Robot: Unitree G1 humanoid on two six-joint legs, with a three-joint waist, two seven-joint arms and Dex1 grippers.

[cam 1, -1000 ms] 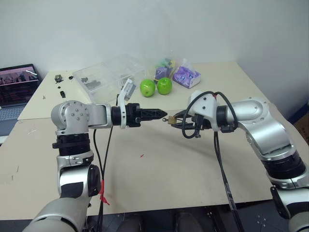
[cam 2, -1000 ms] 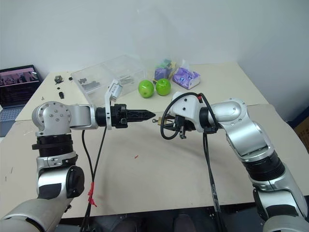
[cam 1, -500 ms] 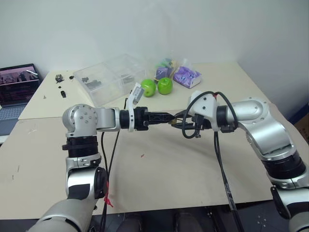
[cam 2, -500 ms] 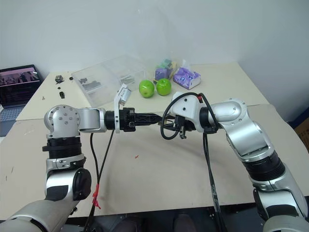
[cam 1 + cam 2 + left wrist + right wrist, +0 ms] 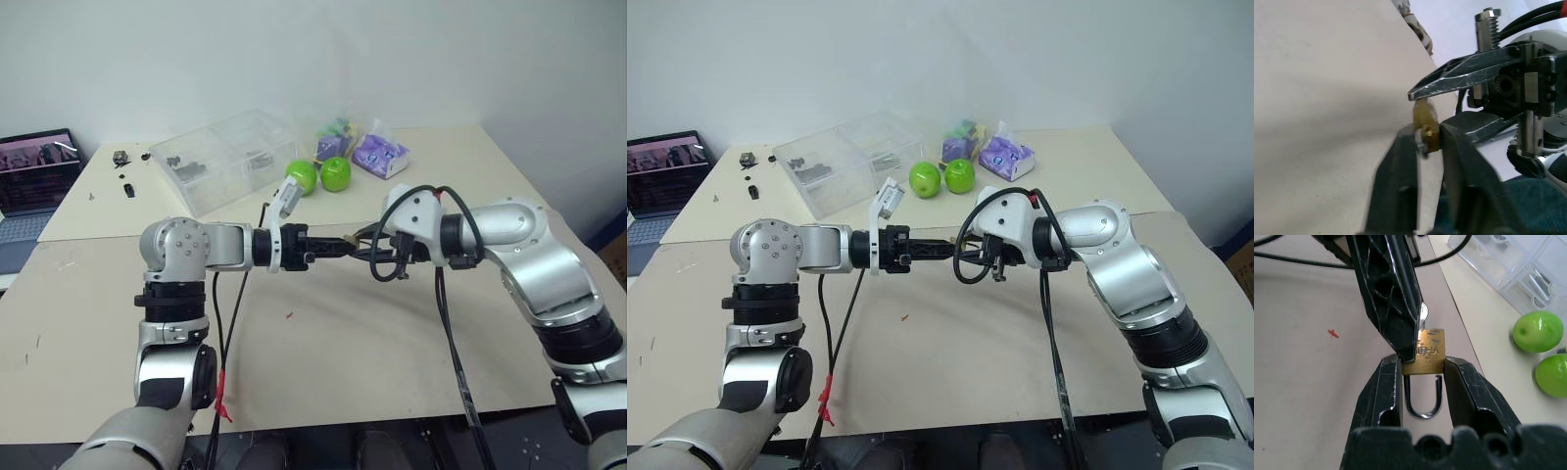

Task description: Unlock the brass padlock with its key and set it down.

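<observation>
My right gripper has the shackle tucked inside it, so my left gripper should take the brass padlock's body (image 5: pixel 1429 351) before my right gripper backs off to reach the shackle.
The brass padlock (image 5: pixel 1426 352) hangs above the table, its squarish gold body clamped between the fingers of my right gripper (image 5: pixel 1422 363), with the silver shackle pointing back toward that wrist. My left gripper (image 5: pixel 1429 134) comes in from the opposite side and meets the padlock's bottom face. Its fingers (image 5: pixel 1400 166) are there on either side of the padlock's body, and the key (image 5: pixel 1422 312)'s small silvery head shows beside the black fingertip. In the head views both grippers meet mid-table, at the padlock (image 5: pixel 350 241).
Two green apples (image 5: pixel 302 176) (image 5: pixel 336 174), a clear plastic box (image 5: pixel 220 157) and purple packets (image 5: pixel 377 154) stand at the back of the beige table (image 5: pixel 343 343). A laptop (image 5: pixel 34 181) sits far left. A red speck (image 5: pixel 289 315) lies below the grippers.
My left arm has reached to the right up to the padlock and its fingers have closed at the padlock's bottom. The right arm has kept still with the padlock.
</observation>
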